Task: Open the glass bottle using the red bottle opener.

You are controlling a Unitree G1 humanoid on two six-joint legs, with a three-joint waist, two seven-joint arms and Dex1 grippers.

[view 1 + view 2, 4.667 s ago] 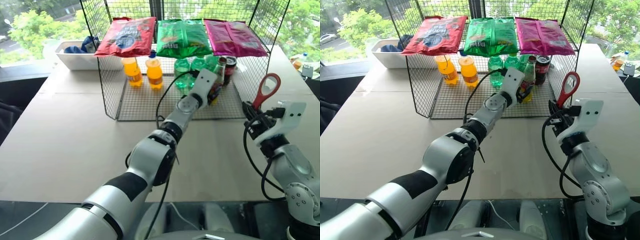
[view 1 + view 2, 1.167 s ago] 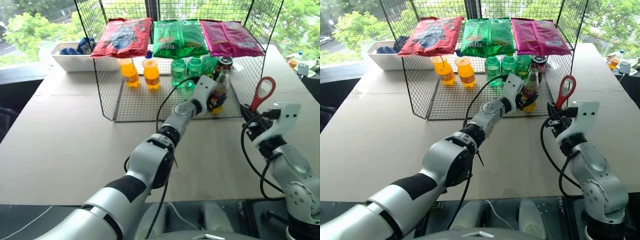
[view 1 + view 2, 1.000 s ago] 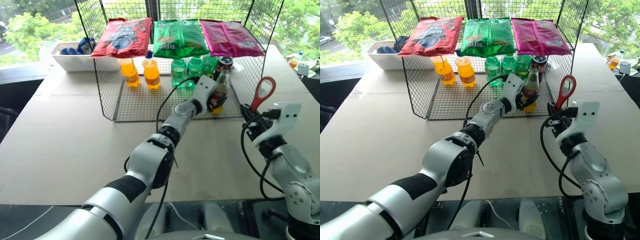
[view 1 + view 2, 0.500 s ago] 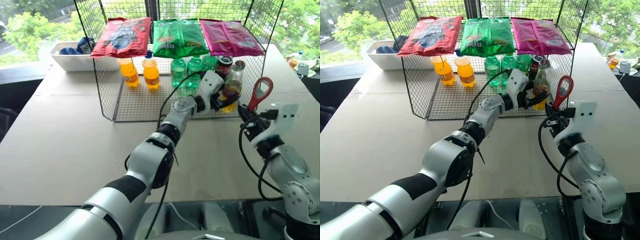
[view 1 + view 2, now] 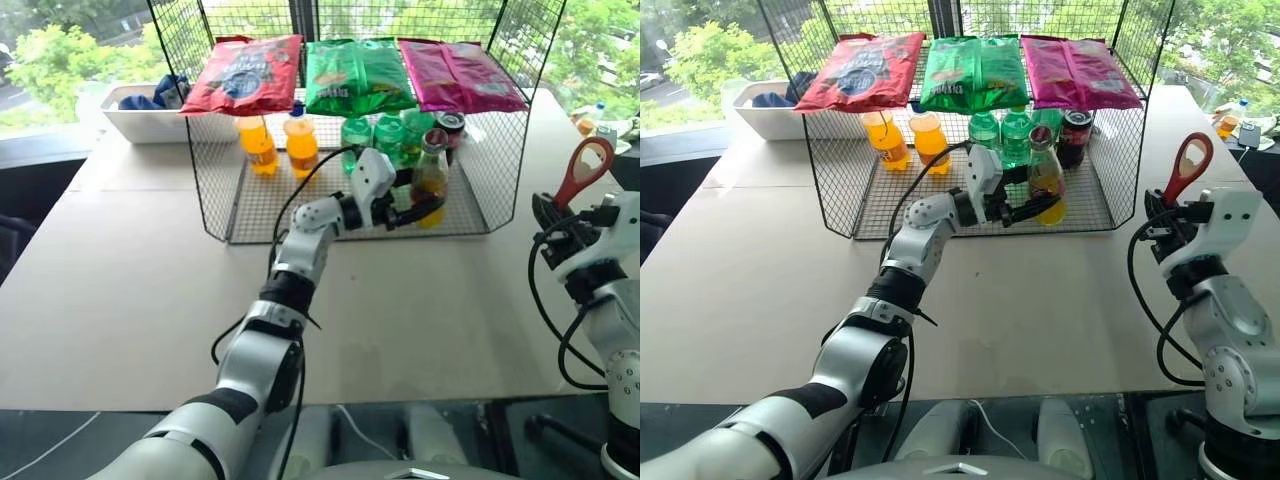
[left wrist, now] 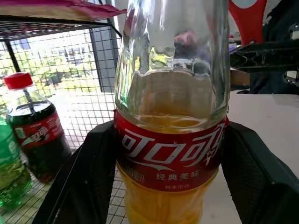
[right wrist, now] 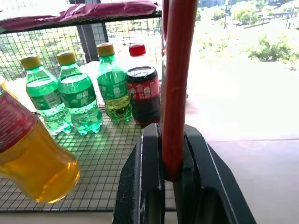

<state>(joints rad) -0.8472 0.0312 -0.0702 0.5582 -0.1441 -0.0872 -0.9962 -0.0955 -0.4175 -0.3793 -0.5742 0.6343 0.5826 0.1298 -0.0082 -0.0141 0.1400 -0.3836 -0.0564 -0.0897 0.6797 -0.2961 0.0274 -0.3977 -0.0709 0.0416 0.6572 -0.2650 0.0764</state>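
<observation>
My left gripper will let go of the glass bottle on the tan table (image 5: 380, 276) just in front of the wire rack.
The glass bottle (image 5: 430, 178), slim and clear with orange drink and a red label band (image 6: 170, 154), leans slightly at the front of the wire rack. My left gripper (image 5: 415, 207) reaches in from the left and is shut on its lower body. Its black fingers (image 6: 96, 177) press both sides of the label. At the right, clear of the rack, my right gripper (image 5: 560, 215) is shut on the handle of the red bottle opener (image 5: 583, 168). The opener stands upright with its loop head on top. The right wrist view shows the opener's handle (image 7: 175, 84) clamped between the fingers, and the bottle (image 7: 32, 158) lower beside it.
The black wire rack (image 5: 215, 150) carries three crisp bags (image 5: 358, 72) on top. Inside stand two orange plastic bottles (image 5: 302, 140), green bottles (image 7: 77, 95) and a dark cola bottle (image 7: 142, 93). A white tray (image 5: 150, 110) sits back left. The tan table (image 5: 130, 280) spreads in front.
My left gripper has carried the glass bottle left and back toward me along the rack's front. My right gripper has swung right and up with the opener, widening the gap between them.
</observation>
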